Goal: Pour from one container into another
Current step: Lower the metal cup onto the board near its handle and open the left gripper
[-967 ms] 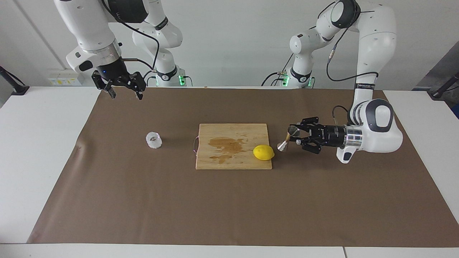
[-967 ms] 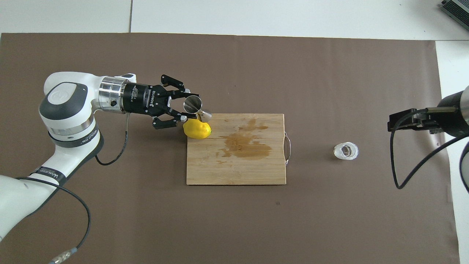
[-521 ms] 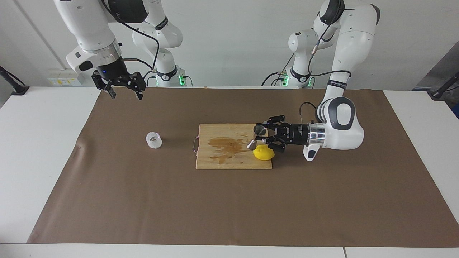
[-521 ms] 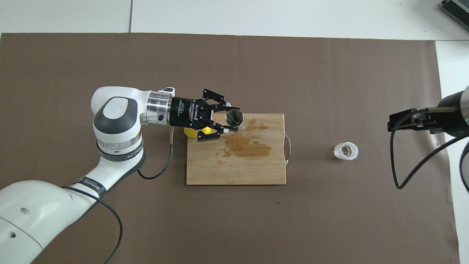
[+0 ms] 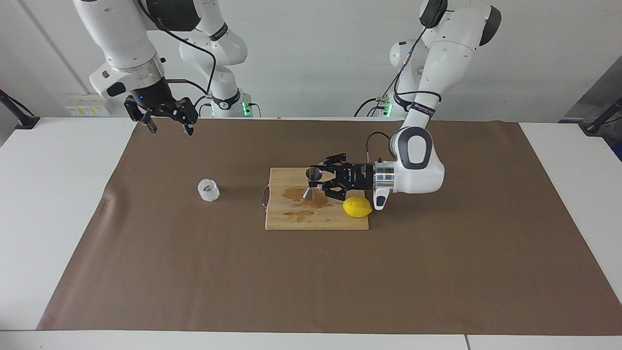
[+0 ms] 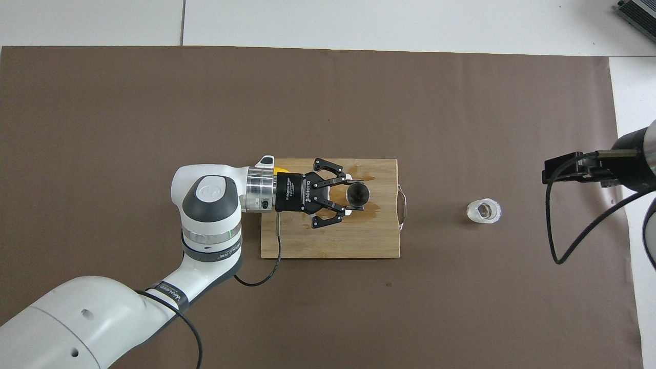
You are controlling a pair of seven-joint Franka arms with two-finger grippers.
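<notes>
Next, my left gripper releases the steel jigger, now upright over the board's stained middle, on the board at the brown stain's edge (image 6: 364, 209) nearest the metal handle.
The steel jigger (image 5: 311, 184) stands upright in my left gripper (image 5: 317, 181), which is shut on its waist over the stained middle of the wooden cutting board (image 5: 316, 219). Its lower cone is at or just above the board; I cannot tell which. In the overhead view the jigger (image 6: 357, 195) shows its open mouth between the left gripper's (image 6: 350, 195) fingers. The clear glass cup (image 5: 208, 189) stands on the brown mat toward the right arm's end, also in the overhead view (image 6: 484, 211). My right gripper (image 5: 170, 127) waits open and empty in the air above the mat's end toward the right arm.
A lemon (image 5: 357, 207) lies on the board's corner toward the left arm's end, beside the left wrist; in the overhead view only a sliver of it (image 6: 279, 166) shows. A brown stain (image 5: 299, 194) marks the board. The brown mat (image 5: 437, 272) covers the table.
My left gripper has carried the jigger from beside the lemon to over the board's middle, toward the right arm's end, and the jigger has gone from tilted to upright. The right arm has not moved.
</notes>
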